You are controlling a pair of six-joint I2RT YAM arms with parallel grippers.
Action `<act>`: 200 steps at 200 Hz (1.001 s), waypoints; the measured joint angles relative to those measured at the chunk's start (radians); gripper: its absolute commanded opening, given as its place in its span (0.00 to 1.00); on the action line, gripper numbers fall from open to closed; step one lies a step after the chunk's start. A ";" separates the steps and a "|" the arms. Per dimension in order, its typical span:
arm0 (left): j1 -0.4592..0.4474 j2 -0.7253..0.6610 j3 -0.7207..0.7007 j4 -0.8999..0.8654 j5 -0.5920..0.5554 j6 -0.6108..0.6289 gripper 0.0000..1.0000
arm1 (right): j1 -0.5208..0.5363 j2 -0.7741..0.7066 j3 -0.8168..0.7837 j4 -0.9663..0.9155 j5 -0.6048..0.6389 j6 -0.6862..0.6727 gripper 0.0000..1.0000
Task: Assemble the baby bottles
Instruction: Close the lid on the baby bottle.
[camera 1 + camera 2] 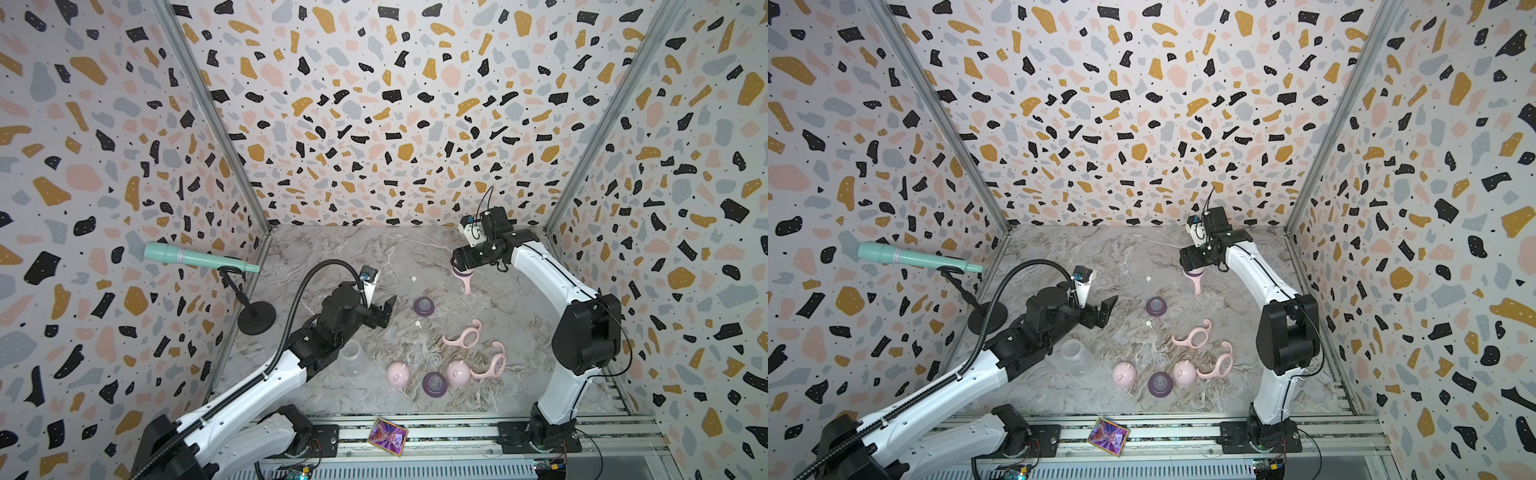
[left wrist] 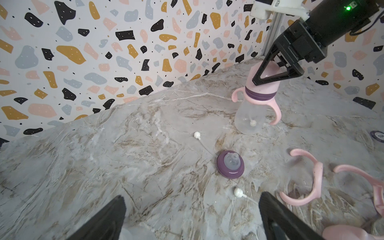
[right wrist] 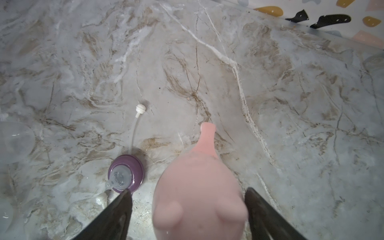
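Note:
With the bottle standing free under my right gripper, my left gripper should steady it while my right gripper takes the pink cap (image 2: 270, 71) from the side.
One assembled baby bottle (image 1: 464, 279) stands upright at the back right, with clear body, pink handled collar, purple ring and pink eared cap (image 3: 199, 187). My right gripper (image 3: 188, 191) straddles that cap, open, with a gap on the left side only. The left wrist view shows the bottle (image 2: 255, 104) under the right gripper (image 2: 270, 76). My left gripper (image 1: 384, 311) hovers open and empty over the middle left. Loose parts lie in front: two purple teat rings (image 1: 424, 306) (image 1: 434, 383), two pink caps (image 1: 398, 374) (image 1: 458, 372), two pink handle collars (image 1: 465, 334) (image 1: 494, 361) and a clear bottle (image 1: 351, 359) beside my left arm.
Two white-tipped straws (image 1: 413, 279) (image 1: 418, 323) lie near the far teat ring. A teal microphone (image 1: 199, 257) on a black stand (image 1: 256, 318) stands at the left wall. A colourful card (image 1: 387, 436) rests on the front rail. Patterned walls close in three sides.

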 measured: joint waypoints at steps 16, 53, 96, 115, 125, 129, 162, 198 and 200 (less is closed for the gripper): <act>0.000 0.089 0.067 0.031 -0.013 -0.028 0.94 | -0.032 -0.041 -0.013 0.029 -0.057 0.002 0.87; 0.000 0.341 0.294 0.110 -0.038 -0.122 0.81 | -0.142 -0.186 -0.100 0.195 -0.190 0.036 0.75; -0.026 0.636 0.615 0.134 -0.059 -0.218 0.71 | -0.174 -0.226 -0.228 0.407 -0.295 0.113 0.58; -0.062 0.759 0.769 0.104 -0.076 -0.232 0.68 | -0.172 -0.214 -0.271 0.460 -0.323 0.137 0.55; -0.082 0.812 0.842 0.080 -0.084 -0.237 0.67 | -0.169 -0.213 -0.294 0.482 -0.327 0.148 0.52; -0.092 0.835 0.869 0.068 -0.087 -0.241 0.66 | -0.167 -0.213 -0.301 0.489 -0.328 0.148 0.50; -0.150 0.970 1.031 -0.012 -0.124 -0.265 0.63 | -0.163 -0.213 -0.352 0.557 -0.326 0.170 0.43; -0.189 1.061 1.128 -0.087 -0.167 -0.288 0.60 | -0.156 -0.213 -0.383 0.593 -0.315 0.182 0.40; -0.190 1.065 1.133 -0.092 -0.172 -0.289 0.60 | -0.155 -0.213 -0.384 0.594 -0.309 0.182 0.40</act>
